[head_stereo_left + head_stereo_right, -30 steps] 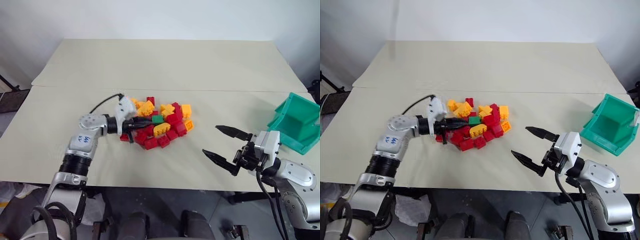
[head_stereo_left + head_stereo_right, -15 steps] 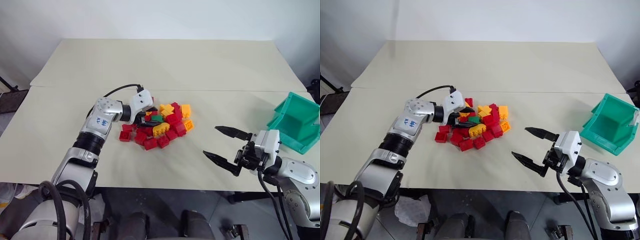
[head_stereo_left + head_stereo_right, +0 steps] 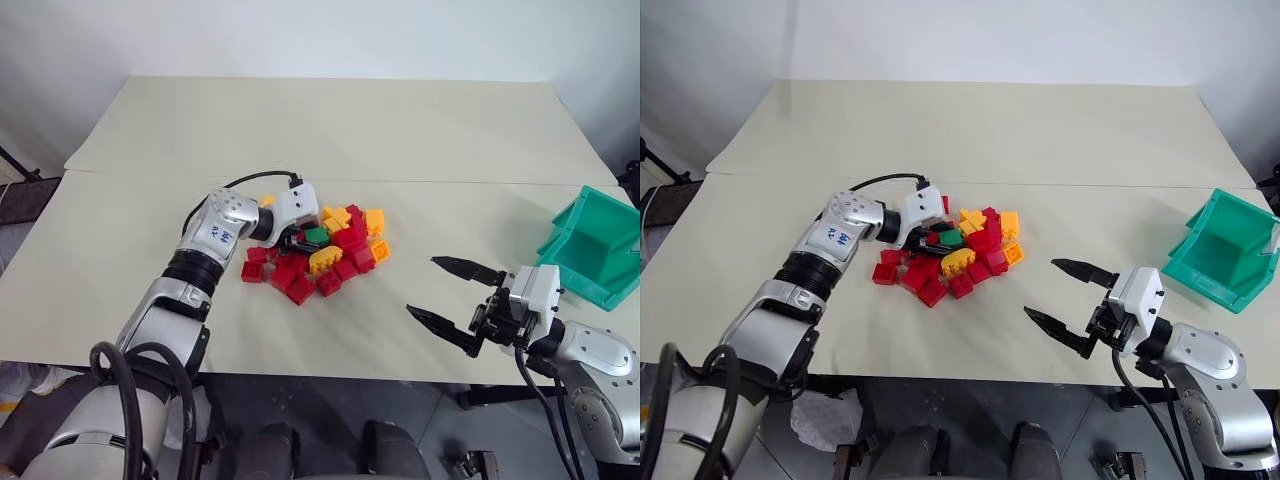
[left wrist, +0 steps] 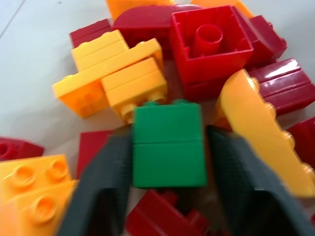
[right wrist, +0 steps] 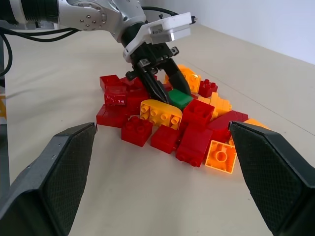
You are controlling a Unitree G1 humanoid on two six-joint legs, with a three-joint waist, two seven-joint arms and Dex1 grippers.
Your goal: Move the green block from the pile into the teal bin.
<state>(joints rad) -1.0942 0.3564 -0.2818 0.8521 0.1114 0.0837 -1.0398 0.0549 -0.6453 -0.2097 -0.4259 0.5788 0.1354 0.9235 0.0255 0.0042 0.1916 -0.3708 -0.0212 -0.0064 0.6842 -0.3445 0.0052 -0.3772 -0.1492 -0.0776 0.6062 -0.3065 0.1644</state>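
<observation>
Next, I let go of the green block with my left gripper on the bare table point(image 3: 397, 279), between the pile and my right gripper.
The green block point(image 4: 170, 147) lies near the top of the pile point(image 3: 335, 255) of red and yellow-orange bricks in the middle of the table. My left gripper point(image 3: 300, 238) reaches in from the pile's left side, its two black fingers pressed against the block's two flanks; the block still rests among the bricks. The right wrist view shows the same grip on the green block point(image 5: 179, 100). My right gripper point(image 3: 421, 285) hovers open and empty to the right of the pile. The teal bin point(image 3: 595, 250) stands at the table's right edge.
The beige table point(image 3: 330, 130) stretches bare behind the pile and between pile and bin. A curved yellow-orange brick point(image 4: 261, 132) and a red brick point(image 4: 211, 44) crowd the green block. Loose red bricks point(image 3: 255, 262) lie at the pile's near left.
My left gripper moved right and farther into the pile, turned, opened, and closed around the green block. The right gripper has stayed put, open.
</observation>
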